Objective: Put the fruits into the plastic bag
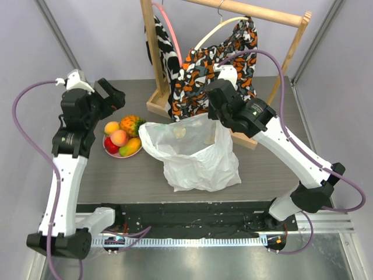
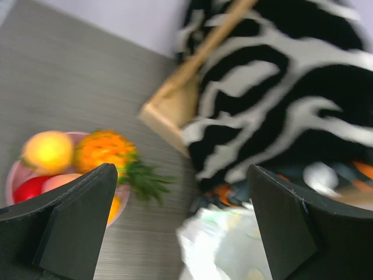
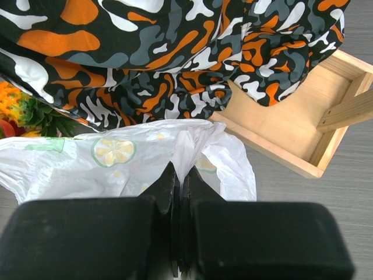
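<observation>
Next, my left gripper grabs the sides of the peach (image 1: 119, 138) (image 2: 61, 181), which is between the pineapple and the red fruit on the pink plate.
The fruits lie together on a round pink plate (image 1: 137, 153): an orange pineapple (image 1: 132, 123) with a green crown, a peach (image 1: 119, 137), a yellow-orange round one (image 1: 111, 127), a red one (image 1: 110, 146) and a mango (image 1: 130, 146). My left gripper (image 1: 115, 97) hovers open above and behind the plate, empty. In its wrist view the pineapple (image 2: 104, 150) and plate (image 2: 11, 175) show past the left finger (image 2: 76, 221). The plastic bag (image 1: 195, 154) stands mid-table with its mouth up. My right gripper (image 3: 178, 174) is shut on a bunched fold of the bag's (image 3: 116, 160) far rim.
A wooden clothes rack (image 1: 152, 58) stands at the back of the table, with an orange-black-white patterned cloth (image 1: 224, 61) and a black-and-white one (image 2: 280, 87) hanging from it. Its wooden base frame (image 3: 303, 125) lies just behind the bag.
</observation>
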Controlling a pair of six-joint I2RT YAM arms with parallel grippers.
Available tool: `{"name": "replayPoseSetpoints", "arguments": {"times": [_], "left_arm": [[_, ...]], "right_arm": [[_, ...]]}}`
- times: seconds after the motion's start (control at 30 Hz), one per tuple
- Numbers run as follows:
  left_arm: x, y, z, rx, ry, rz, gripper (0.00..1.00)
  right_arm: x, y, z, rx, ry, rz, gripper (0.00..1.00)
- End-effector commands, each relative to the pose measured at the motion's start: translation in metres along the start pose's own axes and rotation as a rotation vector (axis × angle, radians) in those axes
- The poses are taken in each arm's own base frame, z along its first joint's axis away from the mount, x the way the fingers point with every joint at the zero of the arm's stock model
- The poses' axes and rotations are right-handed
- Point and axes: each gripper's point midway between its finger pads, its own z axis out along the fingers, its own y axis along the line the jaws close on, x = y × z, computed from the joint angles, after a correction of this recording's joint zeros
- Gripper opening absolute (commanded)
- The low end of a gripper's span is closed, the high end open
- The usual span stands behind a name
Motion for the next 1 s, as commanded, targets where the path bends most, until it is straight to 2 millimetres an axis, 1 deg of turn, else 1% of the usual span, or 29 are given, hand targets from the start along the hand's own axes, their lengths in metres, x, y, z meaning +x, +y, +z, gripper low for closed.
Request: {"name": "replayPoseSetpoints", "arguments": {"times": [0.0,0.03,0.07,0.1,0.13,0.17,0.2,0.27,0.3,0.37,0.4,0.5,0.53,0.57,0.63,0.7,0.73,0.83,0.93,0.97], "left_arm": [[0.007,0.032,0.028,-0.082,0.052,-0.046,1.00],[0.008,0.044,0.032,-0.127,0.055,-0.048,1.00],[0.015,0.055,0.039,-0.165,0.082,-0.058,1.00],[0.017,0.079,0.040,-0.235,0.093,-0.083,1.00],[0.022,0.090,0.042,-0.270,0.109,-0.096,1.00],[0.028,0.101,0.043,-0.315,0.130,-0.109,1.00],[0.040,0.118,0.044,-0.376,0.178,-0.115,1.00],[0.054,0.130,0.046,-0.422,0.225,-0.100,1.00],[0.068,0.140,0.048,-0.454,0.262,-0.095,1.00],[0.082,0.149,0.052,-0.475,0.298,-0.087,1.00],[0.095,0.158,0.053,-0.498,0.329,-0.087,0.99],[0.119,0.168,0.059,-0.500,0.407,-0.041,0.93],[0.127,0.175,0.060,-0.509,0.440,-0.013,0.93],[0.130,0.178,0.061,-0.514,0.455,0.004,0.93],[0.141,0.187,0.060,-0.543,0.510,0.028,0.92],[0.146,0.186,0.061,-0.532,0.527,0.022,0.93],[0.148,0.183,0.063,-0.509,0.533,0.010,0.93],[0.156,0.179,0.069,-0.495,0.546,-0.012,0.94],[0.171,0.181,0.070,-0.492,0.580,-0.042,0.94],[0.171,0.180,0.073,-0.481,0.570,-0.048,0.94]], "right_arm": [[-0.026,-0.001,-0.015,-0.032,-0.092,0.082,0.01],[-0.026,0.001,-0.015,-0.038,-0.090,0.085,0.01],[-0.025,0.002,-0.014,-0.039,-0.089,0.087,0.01],[-0.026,0.002,-0.013,-0.037,-0.093,0.097,0.01],[-0.026,0.002,-0.014,-0.043,-0.097,0.104,0.01],[-0.025,0.005,-0.014,-0.055,-0.093,0.114,0.01],[-0.027,0.007,-0.014,-0.065,-0.097,0.124,0.01],[-0.026,0.008,-0.015,-0.073,-0.098,0.135,0.01],[-0.027,0.008,-0.015,-0.072,-0.102,0.139,0.01],[-0.027,0.005,-0.016,-0.063,-0.108,0.137,0.01],[-0.028,0.003,-0.016,-0.058,-0.112,0.136,0.01],[-0.027,0.002,-0.019,-0.063,-0.114,0.144,0.01],[-0.026,0.002,-0.019,-0.065,-0.110,0.145,0.01],[-0.023,0.002,-0.017,-0.063,-0.104,0.139,0.01],[-0.024,0.000,-0.017,-0.057,-0.108,0.128,0.01],[-0.027,-0.001,-0.018,-0.054,-0.115,0.126,0.01],[-0.028,-0.002,-0.017,-0.050,-0.117,0.124,0.01],[-0.028,-0.001,-0.015,-0.054,-0.111,0.115,0.01],[-0.027,0.002,-0.015,-0.068,-0.103,0.104,0.01],[-0.028,0.001,-0.015,-0.070,-0.105,0.103,0.01]]}}
